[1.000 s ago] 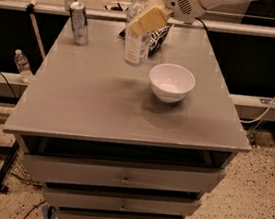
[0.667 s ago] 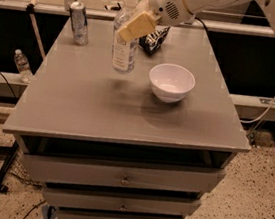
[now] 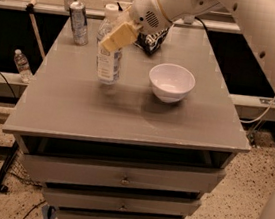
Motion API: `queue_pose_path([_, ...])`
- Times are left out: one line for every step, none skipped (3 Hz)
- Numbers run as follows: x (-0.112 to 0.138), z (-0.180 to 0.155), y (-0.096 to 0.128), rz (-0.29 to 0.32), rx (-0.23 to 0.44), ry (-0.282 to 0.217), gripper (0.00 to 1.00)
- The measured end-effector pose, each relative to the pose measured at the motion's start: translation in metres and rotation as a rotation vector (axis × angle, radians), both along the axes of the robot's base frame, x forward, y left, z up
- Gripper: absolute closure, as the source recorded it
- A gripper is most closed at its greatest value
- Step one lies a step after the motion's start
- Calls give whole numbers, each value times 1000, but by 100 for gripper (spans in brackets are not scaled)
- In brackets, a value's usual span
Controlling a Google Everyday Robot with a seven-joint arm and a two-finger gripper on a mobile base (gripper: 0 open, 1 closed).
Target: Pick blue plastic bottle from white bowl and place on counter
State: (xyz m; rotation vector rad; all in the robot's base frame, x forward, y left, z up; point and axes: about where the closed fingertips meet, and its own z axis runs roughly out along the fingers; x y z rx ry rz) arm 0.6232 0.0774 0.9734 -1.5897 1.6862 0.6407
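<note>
The robot's gripper should release the clear plastic bottle on the grey counter (image 3: pixel 94 90) between the silver can and the counter's front edge.
The plastic bottle (image 3: pixel 108 52), clear with a white cap and white label, is held upright just above the grey counter (image 3: pixel 127 110), left of the white bowl (image 3: pixel 171 82). My gripper (image 3: pixel 117 37) is shut on the bottle's upper part, its tan fingers (image 3: pixel 120 32) wrapped across it. The bottle's base is at or just above the counter surface. The bowl looks empty.
A silver can (image 3: pixel 79 22) stands at the counter's back left. A dark packet (image 3: pixel 151 40) lies at the back, behind my wrist. A small water bottle (image 3: pixel 21 65) stands on the pale ledge at the left. The cabinet has three drawers (image 3: pixel 123 178).
My gripper has carried the bottle left and toward the front, away from the bowl, and is still lowering it toward the counter surface.
</note>
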Motion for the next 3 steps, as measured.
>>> queue_pose_path([1,-10,11,29,-6,19,100])
queue_pose_path([1,-17,21,58,-7,28,100])
queue_pose_path([0,-20,26,70,-7,33,100])
